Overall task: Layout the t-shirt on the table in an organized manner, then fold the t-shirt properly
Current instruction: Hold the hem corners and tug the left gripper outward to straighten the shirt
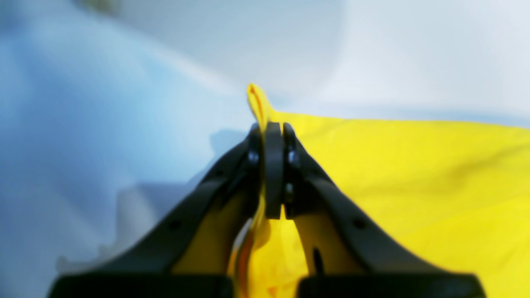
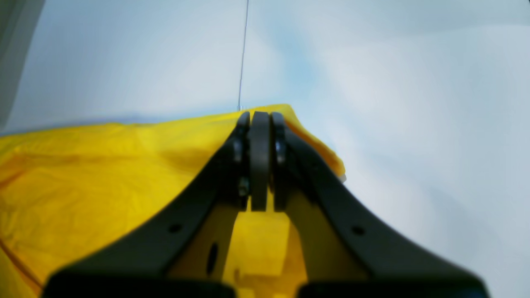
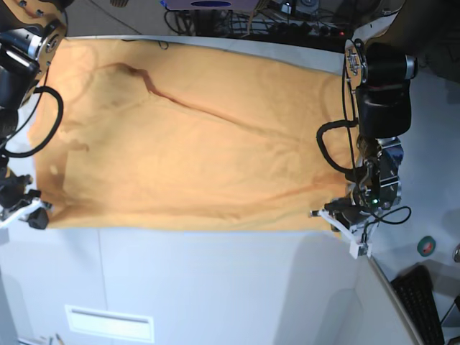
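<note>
A tip of the t-shirt's far corner pokes out past the left gripper's fingers, so the robot should open them and pinch the corner flush with the t-shirt's far edge point(image 1: 293, 117).
The orange-yellow t-shirt point(image 3: 201, 144) lies spread wide across the white table point(image 3: 215, 287), with a long crease running over its upper middle. My left gripper point(image 3: 336, 214) is shut on the shirt's far corner at the right of the base view. In the left wrist view the left gripper point(image 1: 273, 126) pinches the t-shirt point(image 1: 414, 165), and a small tip of cloth sticks out past the closed fingers. My right gripper point(image 3: 37, 215) is shut on the opposite far corner. The right wrist view shows the right gripper point(image 2: 261, 116) closed over the t-shirt point(image 2: 103, 174). No print shows.
A thin dark seam point(image 2: 243, 54) runs across the table point(image 2: 414, 124). A dark keyboard point(image 3: 425, 302) and a small round green object point(image 3: 426, 246) sit at the lower right. Cables and equipment point(image 3: 287, 14) crowd the table's near edge. Bare tabletop lies in front of the shirt.
</note>
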Controlling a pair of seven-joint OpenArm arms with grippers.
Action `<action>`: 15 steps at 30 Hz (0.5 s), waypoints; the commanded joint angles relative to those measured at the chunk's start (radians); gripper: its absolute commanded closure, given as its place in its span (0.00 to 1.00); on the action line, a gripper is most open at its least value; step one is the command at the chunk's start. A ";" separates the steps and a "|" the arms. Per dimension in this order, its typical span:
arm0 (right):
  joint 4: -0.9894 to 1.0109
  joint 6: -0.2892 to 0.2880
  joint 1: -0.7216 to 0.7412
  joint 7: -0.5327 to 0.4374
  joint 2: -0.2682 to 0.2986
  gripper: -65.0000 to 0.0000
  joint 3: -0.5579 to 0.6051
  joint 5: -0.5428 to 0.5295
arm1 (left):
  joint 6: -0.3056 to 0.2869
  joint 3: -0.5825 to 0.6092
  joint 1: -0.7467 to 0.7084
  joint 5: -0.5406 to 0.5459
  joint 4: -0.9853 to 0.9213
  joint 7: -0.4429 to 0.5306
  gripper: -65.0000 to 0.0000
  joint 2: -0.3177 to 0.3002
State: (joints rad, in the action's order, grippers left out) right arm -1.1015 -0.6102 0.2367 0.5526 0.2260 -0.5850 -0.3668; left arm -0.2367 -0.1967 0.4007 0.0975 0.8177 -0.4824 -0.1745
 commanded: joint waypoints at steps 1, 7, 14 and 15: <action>-0.024 -0.006 0.020 -0.021 0.016 1.00 -0.003 -0.018 | -0.002 -0.004 0.025 0.003 0.019 0.006 1.00 -0.010; -0.025 -0.006 0.017 -0.021 0.019 1.00 -0.003 -0.018 | 0.000 -0.100 -0.023 0.003 0.021 -0.045 1.00 -0.006; -0.025 -0.006 0.017 -0.021 0.019 1.00 -0.003 -0.018 | 0.000 -0.137 -0.087 0.000 0.021 -0.046 1.00 -0.009; -0.025 -0.006 0.017 -0.021 0.019 1.00 -0.003 -0.018 | 0.000 -0.137 -0.092 0.001 0.021 -0.048 1.00 -0.009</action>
State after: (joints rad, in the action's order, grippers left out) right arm -1.1061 -0.6106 0.2317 0.5606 0.2268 -0.5850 -0.3660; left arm -0.2363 -0.3325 0.2966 0.1017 0.8230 -0.5278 -0.1745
